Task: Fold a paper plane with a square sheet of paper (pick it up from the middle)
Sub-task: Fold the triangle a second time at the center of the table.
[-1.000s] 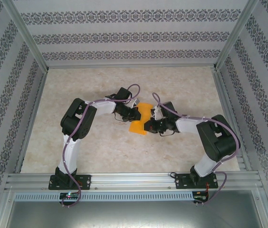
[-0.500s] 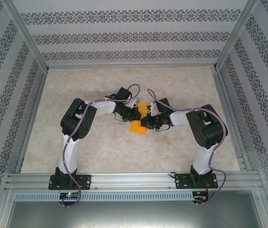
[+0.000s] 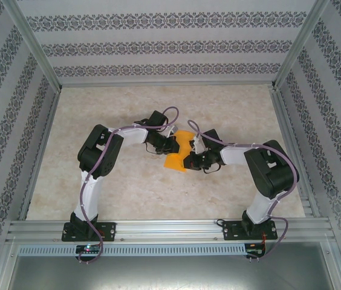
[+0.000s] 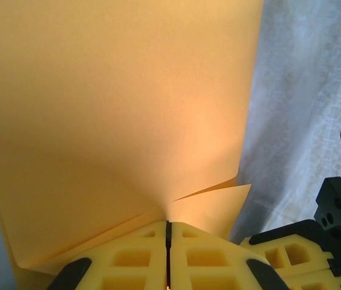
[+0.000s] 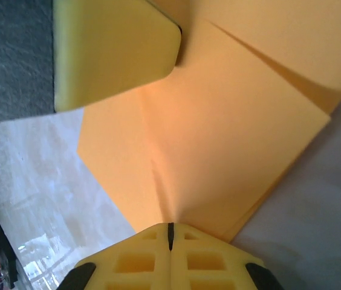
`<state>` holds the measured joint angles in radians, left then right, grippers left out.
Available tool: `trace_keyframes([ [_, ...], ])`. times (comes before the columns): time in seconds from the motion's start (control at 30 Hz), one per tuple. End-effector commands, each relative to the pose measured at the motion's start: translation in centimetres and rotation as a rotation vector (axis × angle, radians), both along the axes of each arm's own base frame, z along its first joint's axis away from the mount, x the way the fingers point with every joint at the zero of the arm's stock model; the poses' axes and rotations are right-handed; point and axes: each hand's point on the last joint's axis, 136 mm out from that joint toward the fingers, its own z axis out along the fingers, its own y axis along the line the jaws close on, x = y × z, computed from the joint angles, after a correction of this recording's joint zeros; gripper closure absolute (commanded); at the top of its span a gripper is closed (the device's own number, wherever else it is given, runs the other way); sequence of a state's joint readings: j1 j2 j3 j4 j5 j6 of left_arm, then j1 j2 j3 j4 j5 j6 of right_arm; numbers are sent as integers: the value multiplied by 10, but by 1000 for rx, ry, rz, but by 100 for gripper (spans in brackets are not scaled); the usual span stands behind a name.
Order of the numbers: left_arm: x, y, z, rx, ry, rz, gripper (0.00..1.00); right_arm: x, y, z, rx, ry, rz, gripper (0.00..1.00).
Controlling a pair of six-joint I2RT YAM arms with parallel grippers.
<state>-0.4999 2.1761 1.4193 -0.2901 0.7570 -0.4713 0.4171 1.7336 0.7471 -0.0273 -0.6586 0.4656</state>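
My right gripper is shut at the near end of the sheet. It should back off, open and take the sheet's middle (image 3: 186, 150) opposite my left gripper before it lifts.
The square sheet of paper (image 3: 178, 152) is bright orange, folded into a narrower creased shape, and is held between both arms at the middle of the table. My left gripper (image 3: 172, 145) is shut on its left edge, and in the left wrist view the paper (image 4: 116, 109) rises from the closed jaws of that gripper (image 4: 168, 225). My right gripper (image 3: 189, 159) is shut on the near right edge. In the right wrist view the layered paper (image 5: 219, 133) spreads out from the closed jaws of the right gripper (image 5: 170, 228), with a left finger (image 5: 113, 51) pinching it beyond.
The pale marbled table (image 3: 116, 187) is fenced by an aluminium frame (image 3: 158, 228) at the near edge and patterned walls on three sides. The right gripper's yellow fingers (image 4: 291, 254) sit close to the left gripper in the left wrist view.
The right arm swung in toward the left arm, then drew back a little. The paper between the grippers stayed in place. The left arm hardly moved.
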Motion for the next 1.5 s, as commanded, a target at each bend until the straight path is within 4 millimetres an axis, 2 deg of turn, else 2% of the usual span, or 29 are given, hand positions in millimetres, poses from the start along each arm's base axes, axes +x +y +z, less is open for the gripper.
trace_keyframes([
  [0.0,-19,46,-71,238,109,34,90,-46,-21,-24,-117,135,27,100],
  [0.17,-20,45,-70,234,110,32,90,-45,-21,-7,-101,95,9,100],
  [0.37,-20,45,-68,232,107,30,90,-22,-7,32,-45,-13,-21,100],
  [0.5,-20,45,-67,231,106,32,90,-15,12,49,15,-42,2,100],
  [0.67,-20,44,-67,227,108,33,90,-7,28,36,0,-24,40,100],
  [0.77,-19,44,-65,223,103,34,90,0,29,24,-31,-17,45,100],
  [1.07,-20,44,-65,224,102,28,90,5,11,-2,-150,2,42,100],
  [1.47,-20,45,-70,232,112,21,90,-13,-5,-17,-154,50,40,100],
])
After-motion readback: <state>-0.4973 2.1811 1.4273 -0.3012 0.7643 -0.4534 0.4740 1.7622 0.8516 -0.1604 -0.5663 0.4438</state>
